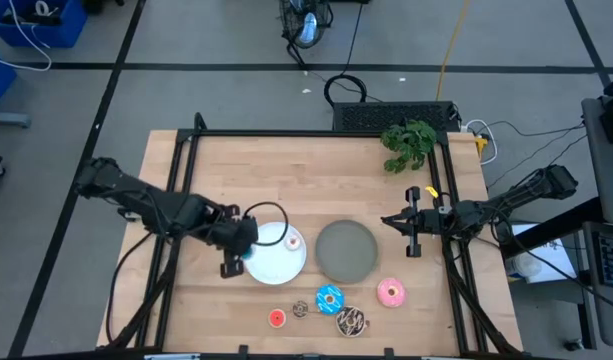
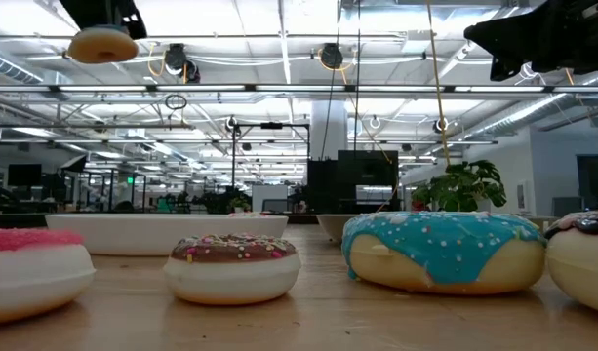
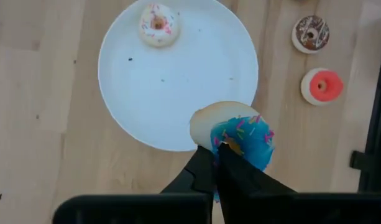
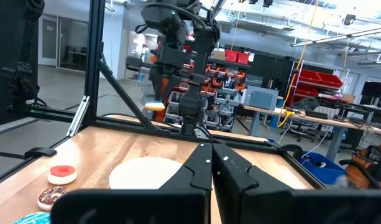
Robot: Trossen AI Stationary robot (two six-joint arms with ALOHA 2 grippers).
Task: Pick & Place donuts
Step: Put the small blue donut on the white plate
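My left gripper will release the tiny blue donut near the middle of the white plate (image 1: 268, 254) (image 3: 176, 93), next to the tiny white donut with sprinkles.
My left gripper (image 3: 218, 155) is shut on the tiny blue donut (image 3: 240, 134), above the near-left rim of the white plate (image 1: 276, 262). The tiny white donut (image 1: 293, 241) with sprinkles lies flat on that plate. On the table near the front edge rest the tiny red donut (image 1: 276, 318), the tiny brown donut (image 1: 300, 308), the blue-iced donut (image 1: 329, 298), the chocolate sprinkled donut (image 1: 351, 320) and the pink donut (image 1: 391, 292). My right gripper (image 1: 401, 222) is shut and waits right of the grey plate (image 1: 346, 250). My left gripper pinches the tiny blue donut between its two fingers at the ring's rim (image 3: 226, 148), coming from above and pointing down. The donut is lifted clear, high above the table (image 2: 101, 44), tilted so that its tan underside shows beside the blue icing.
A green plant (image 1: 409, 143) stands at the table's far right corner. Black frame rails (image 1: 316, 133) run along the table's edges. Bare wood lies between the plates and the far edge. The grey plate holds nothing.
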